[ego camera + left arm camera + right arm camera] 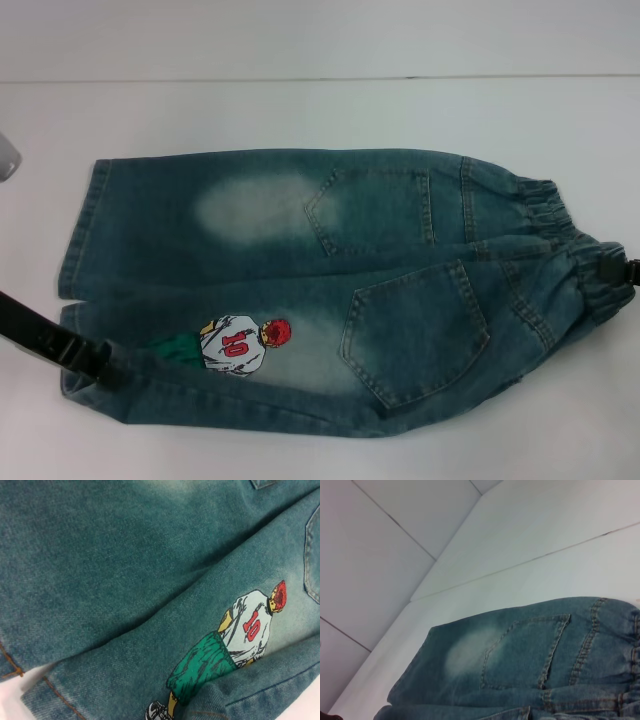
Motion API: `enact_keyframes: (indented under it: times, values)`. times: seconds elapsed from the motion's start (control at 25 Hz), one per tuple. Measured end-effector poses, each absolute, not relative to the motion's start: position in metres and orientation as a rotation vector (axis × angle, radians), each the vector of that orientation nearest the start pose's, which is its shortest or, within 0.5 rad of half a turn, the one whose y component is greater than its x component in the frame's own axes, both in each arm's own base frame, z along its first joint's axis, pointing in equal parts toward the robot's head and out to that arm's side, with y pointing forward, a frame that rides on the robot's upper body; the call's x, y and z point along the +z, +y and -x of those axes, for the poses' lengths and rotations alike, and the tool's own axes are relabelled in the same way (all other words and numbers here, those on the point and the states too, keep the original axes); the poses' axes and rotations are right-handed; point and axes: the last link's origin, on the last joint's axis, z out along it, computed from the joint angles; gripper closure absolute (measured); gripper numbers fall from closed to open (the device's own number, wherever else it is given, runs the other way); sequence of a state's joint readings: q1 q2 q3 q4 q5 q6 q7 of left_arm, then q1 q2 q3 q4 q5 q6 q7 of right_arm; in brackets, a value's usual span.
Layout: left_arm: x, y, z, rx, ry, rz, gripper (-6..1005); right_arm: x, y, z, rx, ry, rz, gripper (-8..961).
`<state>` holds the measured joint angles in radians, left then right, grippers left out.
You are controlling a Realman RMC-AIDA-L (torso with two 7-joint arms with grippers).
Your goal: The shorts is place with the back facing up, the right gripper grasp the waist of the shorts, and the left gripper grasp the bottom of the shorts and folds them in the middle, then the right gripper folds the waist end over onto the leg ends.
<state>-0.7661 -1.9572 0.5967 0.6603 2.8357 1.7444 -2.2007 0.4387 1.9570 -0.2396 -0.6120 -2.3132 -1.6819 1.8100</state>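
Note:
The robot's right gripper will release the near waist on the bare table (pixel 612 100) beyond the far waist corner, close to the seam.
The faded blue denim shorts (pixel 300 260) lie back side up on the white table, both back pockets showing. The ruffled waist (pixel 545 215) is at the right and the leg ends (pixel 85 220) at the left. My left gripper (pixel 95 365) is shut on the near leg's hem at the lower left, and that near edge curls up over the cartoon player print (pixel 235 345). The print (pixel 235 640) shows in the lower right part of the left wrist view. At the far right, my right gripper (pixel 612 268) is shut on the near part of the waist, which bunches there. The right wrist view shows the far pocket (pixel 525 652).
The white table (pixel 300 110) runs on behind the shorts to a seam near the wall. A small grey object (pixel 5 155) pokes in at the left edge. A strip of bare table lies along the front edge below the shorts.

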Motion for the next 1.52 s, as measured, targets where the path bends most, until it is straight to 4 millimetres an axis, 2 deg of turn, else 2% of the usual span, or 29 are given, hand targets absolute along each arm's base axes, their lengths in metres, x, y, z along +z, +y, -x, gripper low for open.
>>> enact_keyframes:
  times: [0.48,1.08,1.52]
  values:
    - [0.054,0.354,0.277,0.300,-1.566,2.629,958,0.072,0.295,-0.343,0.751,1.436,2.322,833]
    - [0.071,0.382,0.250,0.212,-1.441,2.643,958,0.087,0.333,-0.326,0.753,1.341,2.296,828]
    - [0.072,0.406,0.228,0.156,-1.333,2.632,959,0.097,0.357,-0.316,0.742,1.270,2.248,825]
